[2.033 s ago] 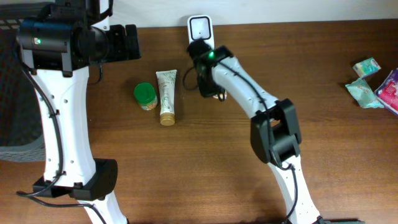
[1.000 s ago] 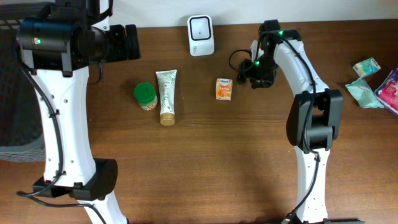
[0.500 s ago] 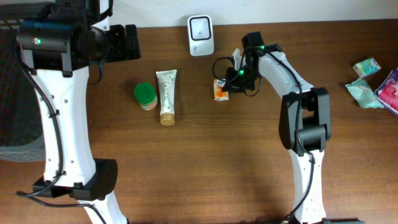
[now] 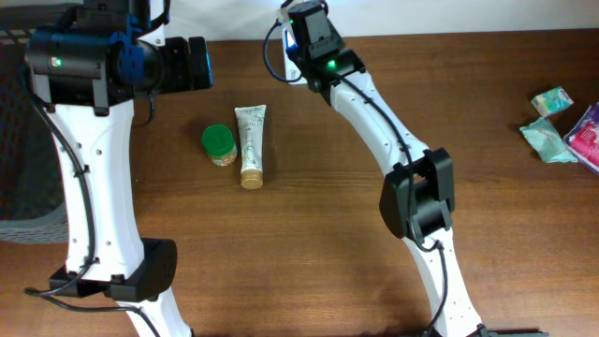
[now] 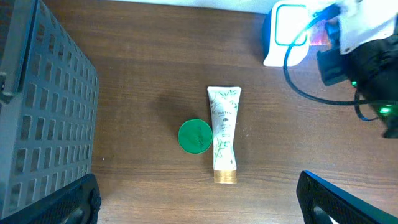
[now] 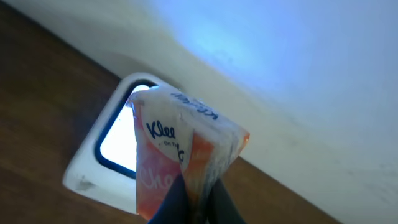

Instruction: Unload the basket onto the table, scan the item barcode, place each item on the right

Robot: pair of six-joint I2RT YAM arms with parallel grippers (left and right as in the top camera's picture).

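Note:
My right gripper is going to release the tissue pack. I need to set it free between the teal packets and the pink packet (image 4: 561, 123).
My right gripper (image 6: 198, 199) is shut on a small orange and white tissue pack (image 6: 180, 155), pinching its lower edge. The pack hangs just in front of the lit window of the white barcode scanner (image 6: 106, 168). From overhead, the right gripper (image 4: 304, 37) sits at the table's back edge and covers most of the scanner. The left wrist view shows the scanner (image 5: 286, 37) with the orange pack (image 5: 320, 34) beside its face. My left gripper (image 5: 199, 205) is open and empty, high above the table's left half.
A green-lidded jar (image 4: 219, 144) and a white tube with a gold cap (image 4: 251, 145) lie side by side left of centre. A grey basket (image 5: 37, 112) stands at the far left. Several teal and pink packets (image 4: 552, 122) lie at the right edge.
The right gripper reached the orange pack on the table, shut on it, and carried it left and back to the scanner. The left arm stayed still.

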